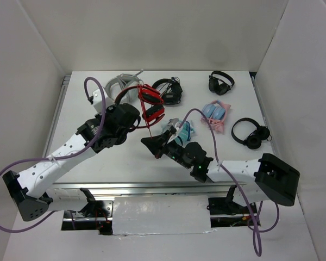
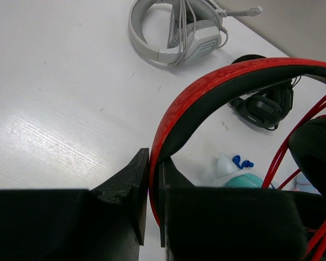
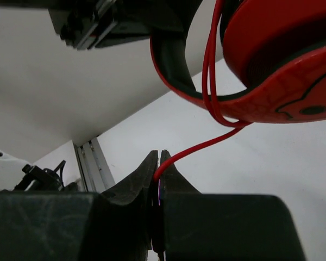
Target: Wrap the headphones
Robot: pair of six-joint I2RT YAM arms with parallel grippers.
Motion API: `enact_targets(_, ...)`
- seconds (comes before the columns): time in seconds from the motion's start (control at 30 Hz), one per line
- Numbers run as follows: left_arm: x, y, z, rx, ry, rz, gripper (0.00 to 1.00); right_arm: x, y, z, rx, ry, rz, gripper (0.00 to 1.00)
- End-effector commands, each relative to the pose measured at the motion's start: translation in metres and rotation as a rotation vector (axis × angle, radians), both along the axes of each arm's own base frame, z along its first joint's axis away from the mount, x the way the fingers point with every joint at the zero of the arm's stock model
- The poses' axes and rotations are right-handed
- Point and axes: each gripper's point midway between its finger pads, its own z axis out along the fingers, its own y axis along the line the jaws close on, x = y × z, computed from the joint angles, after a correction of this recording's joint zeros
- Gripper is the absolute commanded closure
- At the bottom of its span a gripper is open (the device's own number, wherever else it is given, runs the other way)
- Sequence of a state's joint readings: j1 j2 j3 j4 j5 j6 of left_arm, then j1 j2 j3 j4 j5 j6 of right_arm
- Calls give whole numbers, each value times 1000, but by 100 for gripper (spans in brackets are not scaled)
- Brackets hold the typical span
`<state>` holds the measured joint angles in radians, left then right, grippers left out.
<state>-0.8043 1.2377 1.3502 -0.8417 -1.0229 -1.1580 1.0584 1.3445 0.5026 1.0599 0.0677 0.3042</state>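
My left gripper is holding the red headphones. It will release them on the bare white table (image 1: 135, 139) (image 2: 143, 130) in front of the light grey headphones.
The red headphones (image 1: 150, 103) are held above the table at the back middle. My left gripper (image 1: 137, 118) is shut on their red-and-black headband (image 2: 217, 87), with the band clamped between the fingertips in the left wrist view (image 2: 154, 179). My right gripper (image 1: 151, 144) is just in front of and below them, shut on the thin red cable (image 3: 201, 149), which enters between the tips (image 3: 158, 171). The cable runs up to loops hanging beside a red earcup (image 3: 282, 60). Cable strands also show in the left wrist view (image 2: 282, 152).
Light grey headphones (image 1: 119, 87) lie behind the left arm. Black headphones lie at the back middle (image 1: 169, 91), back right (image 1: 221, 82) and right (image 1: 251, 133). A pink-and-blue pair (image 1: 214, 114) and a teal item (image 1: 182, 129) lie near the right gripper.
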Motion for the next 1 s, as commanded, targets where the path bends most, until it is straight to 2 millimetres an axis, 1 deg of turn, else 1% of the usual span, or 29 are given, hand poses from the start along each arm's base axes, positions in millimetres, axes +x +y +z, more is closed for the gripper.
enact_targets(0.0, 8, 5, 13, -123, -114, 75, 100, 0, 0, 13, -13, 85, -29, 96)
enact_targets(0.03, 9, 2, 10, -135, -116, 66, 100, 3, -1, 18, -5, 102, -43, 96)
enact_targets(0.07, 7, 0, -3, -124, -85, 44, 100, 6, -3, 19, -4, 126, -52, 96)
enact_targets(0.1, 6, -1, -6, -129, -80, 34, 100, 6, -2, 7, -47, 161, -56, 96)
enact_targets(0.13, 5, -1, -12, -133, -69, 30, 100, 7, -1, 11, -47, 172, -55, 96)
enact_targets(0.17, 2, -1, -24, -126, -39, 27, 100, 8, -2, 11, -49, 193, -53, 97)
enact_targets(0.2, 1, 0, -31, -117, -23, 28, 100, 7, -2, 2, -83, 224, -51, 97)
enact_targets(0.23, 0, -1, -37, -120, -14, 24, 100, 7, 0, 3, -85, 238, -45, 97)
enact_targets(0.27, -2, 0, -52, -109, 14, 16, 100, 7, 0, -12, -122, 297, -51, 97)
enact_targets(0.3, -3, 0, -58, -109, 27, 11, 100, 9, 2, -11, -124, 313, -53, 97)
enact_targets(0.33, -5, 1, -69, -105, 45, 8, 100, 9, 3, -14, -134, 332, -43, 97)
enact_targets(0.37, -6, 2, -75, -113, 59, 9, 100, 13, 5, -20, -140, 385, -51, 97)
enact_targets(0.43, -8, 4, -87, -111, 83, 5, 100, 11, 11, -24, -155, 422, -11, 96)
enact_targets(0.47, -9, 3, -91, -115, 88, -2, 100, 12, 13, -35, -184, 457, -3, 94)
enact_targets(0.5, -10, 3, -95, -118, 103, -10, 100, 20, 16, -27, -169, 475, -3, 93)
enact_targets(0.53, -14, 5, -104, -115, 123, -8, 100, 12, 21, -33, -205, 509, 57, 93)
enact_targets(0.57, -15, 9, -110, -106, 140, 2, 100, 15, 28, -33, -216, 533, 73, 93)
enact_targets(0.6, -17, 9, -117, -120, 159, 0, 100, 19, 29, -37, -228, 559, 79, 93)
enact_targets(0.63, -20, 12, -128, -112, 186, 0, 100, 16, 34, -39, -243, 573, 114, 93)
enact_targets(0.67, -19, 12, -132, -129, 182, -3, 100, 20, 38, -49, -276, 604, 114, 92)
enact_targets(0.7, -23, 12, -145, -127, 219, -24, 100, 20, 41, -53, -291, 621, 120, 92)
enact_targets(0.73, -23, 13, -147, -140, 219, -28, 100, 20, 46, -63, -326, 652, 140, 91)
enact_targets(0.77, -24, 14, -150, -147, 221, -30, 100, 20, 48, -68, -344, 669, 145, 91)
enact_targets(0.8, -26, 17, -157, -142, 236, -26, 100, 20, 49, -72, -360, 676, 151, 92)
enact_targets(0.9, -28, 26, -160, -136, 244, -6, 100, 19, 57, -84, -398, 713, 174, 88)
enact_targets(0.97, -29, 32, -166, -132, 257, 6, 100, 23, 62, -89, -422, 725, 173, 87)
